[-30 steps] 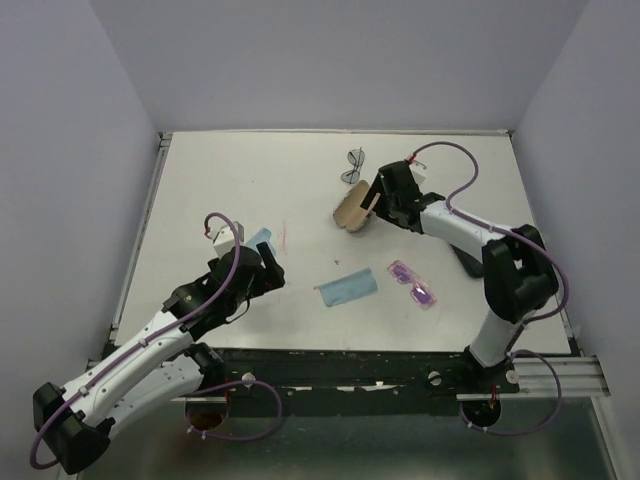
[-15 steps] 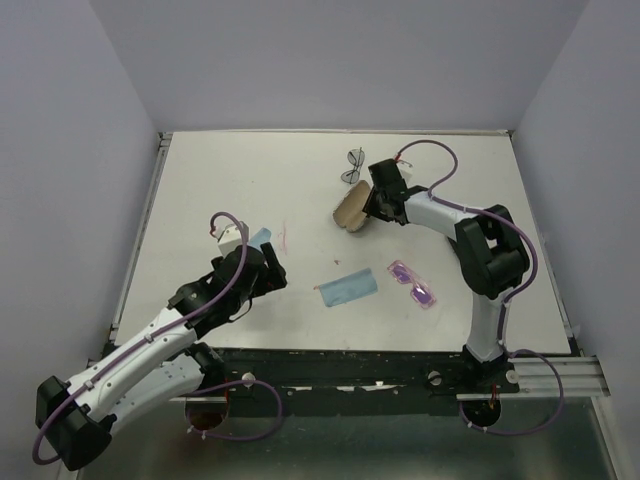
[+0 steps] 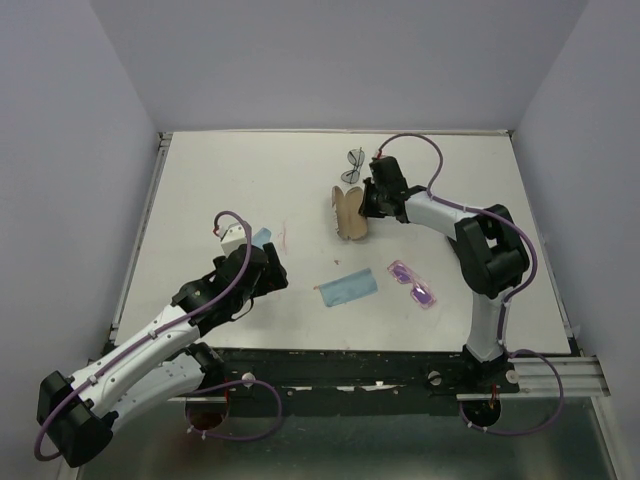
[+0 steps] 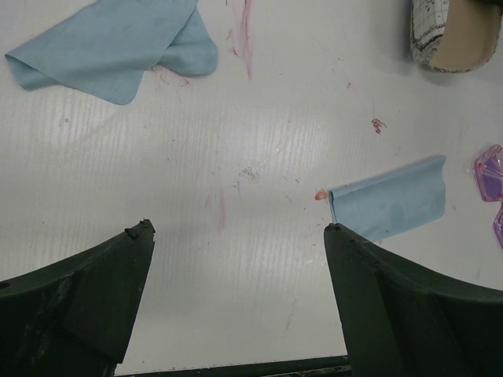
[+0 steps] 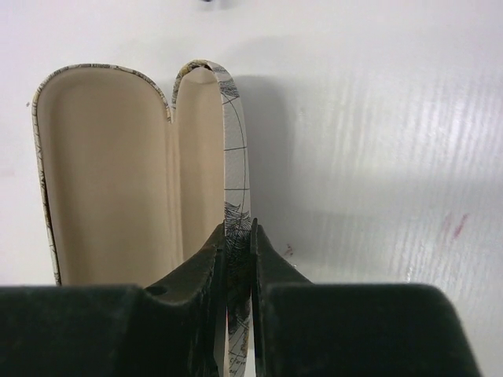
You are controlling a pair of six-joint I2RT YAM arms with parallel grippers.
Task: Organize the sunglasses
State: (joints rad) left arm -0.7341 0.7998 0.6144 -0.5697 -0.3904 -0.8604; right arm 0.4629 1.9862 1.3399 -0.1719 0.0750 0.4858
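My right gripper should put the open glasses case, now just in front of the dark pair, down on the bare table (image 3: 321, 236) just behind the front blue cloth.
A thin dark-framed pair of sunglasses (image 3: 354, 165) lies at the back of the table. A translucent pink-purple pair (image 3: 414, 284) lies at the front right, and its edge shows in the left wrist view (image 4: 491, 188). My right gripper (image 3: 368, 200) is shut on the thin side wall of an open glasses case (image 5: 110, 173), white with a printed pattern and tan lining, just in front of the dark pair. Both fingers (image 5: 211, 263) pinch the wall from either side. My left gripper (image 4: 238, 228) hangs wide open over bare table at the front left, holding nothing.
A blue cloth (image 3: 347, 289) lies at the front middle, close to my left gripper's right finger (image 4: 369, 267). A second blue cloth (image 3: 258, 240) lies beside the left arm (image 3: 160, 335). The case (image 4: 456, 31) shows at the far right of the left wrist view.
My right gripper reached left and closed onto the case's wall. The case has swung more upright on the table. The left arm has hardly moved.
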